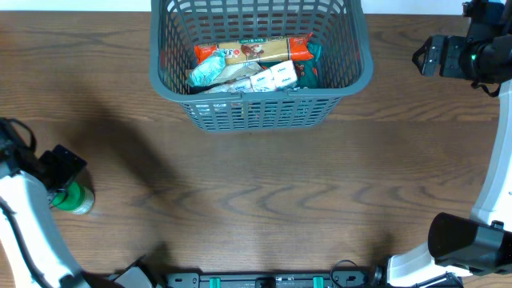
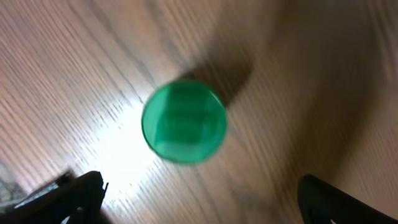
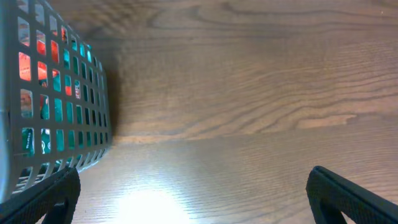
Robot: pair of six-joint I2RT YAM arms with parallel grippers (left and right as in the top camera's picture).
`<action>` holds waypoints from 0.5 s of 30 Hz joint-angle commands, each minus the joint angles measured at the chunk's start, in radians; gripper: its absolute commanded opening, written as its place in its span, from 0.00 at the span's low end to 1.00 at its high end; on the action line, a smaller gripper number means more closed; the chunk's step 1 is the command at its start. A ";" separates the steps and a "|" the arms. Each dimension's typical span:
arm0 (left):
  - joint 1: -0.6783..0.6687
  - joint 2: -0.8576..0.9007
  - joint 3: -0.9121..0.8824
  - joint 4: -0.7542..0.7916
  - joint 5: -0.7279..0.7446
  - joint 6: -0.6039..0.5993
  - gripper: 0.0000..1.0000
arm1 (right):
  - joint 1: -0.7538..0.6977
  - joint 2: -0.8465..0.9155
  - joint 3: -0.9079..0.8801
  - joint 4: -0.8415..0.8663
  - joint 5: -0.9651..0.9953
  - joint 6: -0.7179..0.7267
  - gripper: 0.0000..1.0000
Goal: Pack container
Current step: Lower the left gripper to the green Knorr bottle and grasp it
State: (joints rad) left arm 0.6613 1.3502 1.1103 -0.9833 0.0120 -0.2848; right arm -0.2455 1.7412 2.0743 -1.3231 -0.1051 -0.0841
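Observation:
Next, the left gripper closes around the body of the green-topped can (image 1: 83,202), a little below the can's green top.
The container (image 1: 354,78), a large dark grey lattice basket, stands at the back middle of the table and holds several packaged groceries (image 1: 252,62). Its side also shows in the right wrist view (image 3: 56,99). A green-topped can (image 1: 77,198) stands upright at the left of the table. My left gripper (image 2: 199,199) is open and hovers right above the can (image 2: 184,122), which lies ahead of the fingers, not between them. My right gripper (image 3: 193,199) is open and empty, over bare table right of the container.
The right arm's base (image 1: 464,244) is at the front right corner. A rail (image 1: 264,280) runs along the front edge. The table (image 1: 264,192) is brown wood.

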 commanded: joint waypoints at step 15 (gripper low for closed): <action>0.049 0.301 0.003 0.109 0.048 -0.005 0.99 | -0.002 0.006 -0.002 -0.013 -0.008 0.002 0.99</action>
State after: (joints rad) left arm 0.7052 1.6215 1.1103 -0.8806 0.0536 -0.2855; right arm -0.2455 1.7412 2.0743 -1.3308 -0.1051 -0.0837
